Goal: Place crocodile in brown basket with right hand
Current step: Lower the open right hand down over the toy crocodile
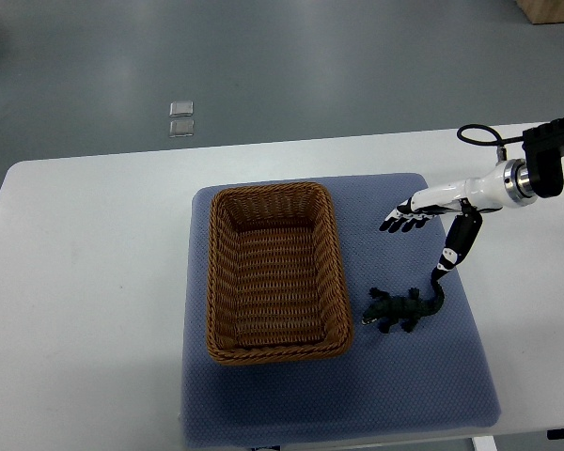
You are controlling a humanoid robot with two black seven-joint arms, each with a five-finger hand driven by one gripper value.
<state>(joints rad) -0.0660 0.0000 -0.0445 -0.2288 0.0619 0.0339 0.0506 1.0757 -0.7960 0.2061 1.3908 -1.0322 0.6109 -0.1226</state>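
Note:
The robot's right gripper will next move to the rear of the crocodile's body (418, 306), where the crocodile's tail begins, and close there.
A dark green toy crocodile (401, 309) lies on the blue mat (423, 376), just right of the brown wicker basket (216, 282), which holds nothing. My right hand (423, 235) reaches in from the right edge and hovers above and slightly right of the crocodile. Its fingers (399, 221) are spread toward the left, and the thumb (454, 249) points down toward the crocodile's tail. The hand holds nothing. The left arm is out of the picture.
The blue mat lies on a white table (85, 282). The basket stands on the mat's left half. Grey floor lies beyond the table's far edge, with two small clear squares (180, 118) on it. A black cable (479, 133) loops over my right wrist.

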